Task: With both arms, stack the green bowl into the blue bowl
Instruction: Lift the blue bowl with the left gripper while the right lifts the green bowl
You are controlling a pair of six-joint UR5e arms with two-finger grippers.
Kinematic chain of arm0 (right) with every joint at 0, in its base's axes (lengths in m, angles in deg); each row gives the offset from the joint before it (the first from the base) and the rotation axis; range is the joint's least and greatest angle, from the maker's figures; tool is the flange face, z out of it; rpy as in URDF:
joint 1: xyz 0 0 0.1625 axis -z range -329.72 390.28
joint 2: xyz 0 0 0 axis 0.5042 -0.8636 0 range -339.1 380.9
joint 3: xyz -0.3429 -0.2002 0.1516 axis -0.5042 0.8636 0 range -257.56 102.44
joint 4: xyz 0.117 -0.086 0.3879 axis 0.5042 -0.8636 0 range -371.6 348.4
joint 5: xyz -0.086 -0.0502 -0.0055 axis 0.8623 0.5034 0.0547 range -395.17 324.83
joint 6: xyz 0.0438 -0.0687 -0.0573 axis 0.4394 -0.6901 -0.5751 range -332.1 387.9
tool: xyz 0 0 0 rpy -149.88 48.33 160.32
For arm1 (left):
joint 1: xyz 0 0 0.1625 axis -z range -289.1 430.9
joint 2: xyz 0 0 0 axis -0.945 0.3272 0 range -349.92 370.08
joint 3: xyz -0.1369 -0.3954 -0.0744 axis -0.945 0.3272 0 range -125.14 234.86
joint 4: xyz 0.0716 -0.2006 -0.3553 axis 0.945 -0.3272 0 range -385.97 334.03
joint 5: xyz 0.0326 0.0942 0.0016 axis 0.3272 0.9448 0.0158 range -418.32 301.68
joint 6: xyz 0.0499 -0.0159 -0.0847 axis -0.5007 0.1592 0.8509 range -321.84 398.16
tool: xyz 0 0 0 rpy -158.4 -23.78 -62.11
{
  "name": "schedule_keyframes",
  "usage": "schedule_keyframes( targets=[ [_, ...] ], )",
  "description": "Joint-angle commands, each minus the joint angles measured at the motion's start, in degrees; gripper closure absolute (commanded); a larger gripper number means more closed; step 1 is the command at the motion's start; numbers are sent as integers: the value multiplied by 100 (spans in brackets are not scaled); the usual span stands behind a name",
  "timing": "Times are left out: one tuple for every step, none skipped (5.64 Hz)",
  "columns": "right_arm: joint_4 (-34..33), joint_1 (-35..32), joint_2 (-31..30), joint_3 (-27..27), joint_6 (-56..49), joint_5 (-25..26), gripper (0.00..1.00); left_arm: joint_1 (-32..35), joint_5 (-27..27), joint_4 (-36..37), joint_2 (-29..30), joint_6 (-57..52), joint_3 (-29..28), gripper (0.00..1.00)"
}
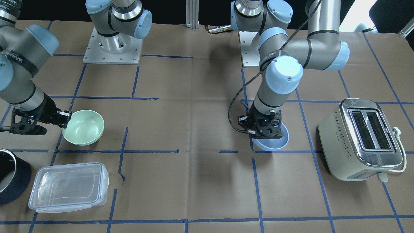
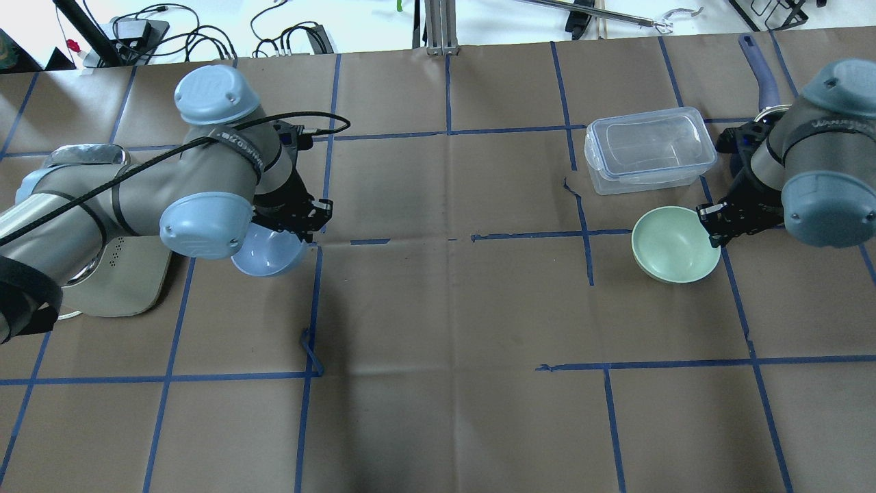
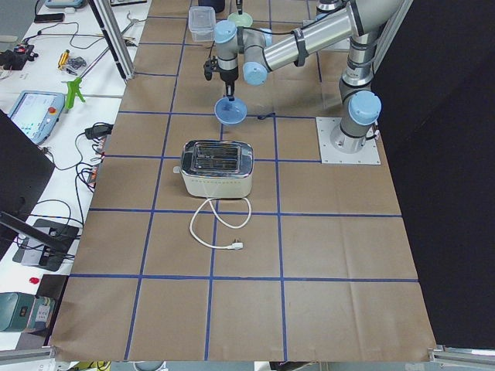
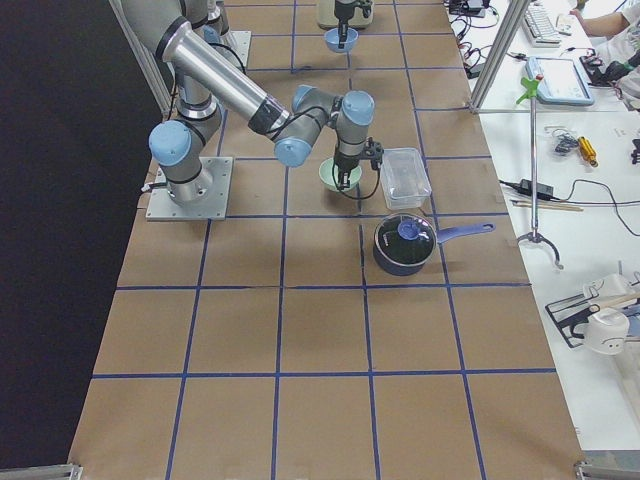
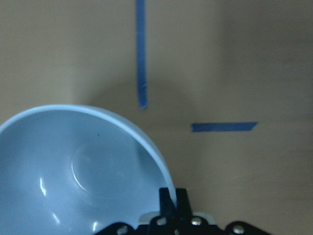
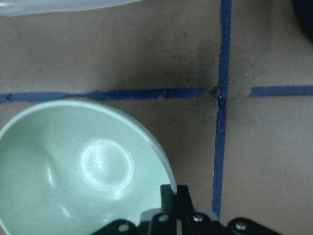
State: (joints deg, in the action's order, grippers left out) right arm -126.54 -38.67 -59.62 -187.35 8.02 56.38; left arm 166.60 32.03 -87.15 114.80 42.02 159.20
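Note:
My left gripper needs to release the blue bowl, now far from the mint-green bowl, so that it sits in the gap [image 1: 190, 144] between the short and long strips of blue tape.
The pale blue bowl [image 1: 271, 144] is on the robot's left side, also in the overhead view [image 2: 270, 255]. My left gripper [image 1: 263, 129] is shut on its rim; the left wrist view shows the fingers [image 5: 168, 201] pinching the rim of the blue bowl [image 5: 78, 171]. The mint-green bowl [image 1: 83, 127] is on the robot's right side, also in the overhead view [image 2: 674, 244]. My right gripper [image 1: 66, 118] is shut on its rim, as the right wrist view shows with the green bowl [image 6: 83, 171]. The bowls are far apart. Both are off the table.
A cream and chrome toaster [image 1: 360, 139] with a white cord stands beside the left arm. A clear lidded container [image 1: 68, 186] and a dark navy pot [image 1: 9, 178] lie near the green bowl. Brown paper with blue tape lines lies between the bowls.

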Motion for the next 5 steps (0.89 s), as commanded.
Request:
schedule_keyframes(
  targets=[
    [2061, -66, -166, 1548, 10, -23, 95, 1260, 9, -43, 799, 500, -1095, 98],
    [2916, -214, -218, 2227, 71, -67, 95, 1684, 9, 0, 1213, 501, -1535, 97],
    [3464, -529, -271, 2755, 150, -111, 95, 2010, 26, 1, 1365, 501, -1601, 97],
    [3479, -689, -272, 2865, 186, -346, 95, 2135, 27, -17, 1401, 501, -1584, 97],
    [3479, -699, -263, 2858, 204, -366, 95, 2145, 0, -25, 1541, 545, -1575, 94]
  ],
)
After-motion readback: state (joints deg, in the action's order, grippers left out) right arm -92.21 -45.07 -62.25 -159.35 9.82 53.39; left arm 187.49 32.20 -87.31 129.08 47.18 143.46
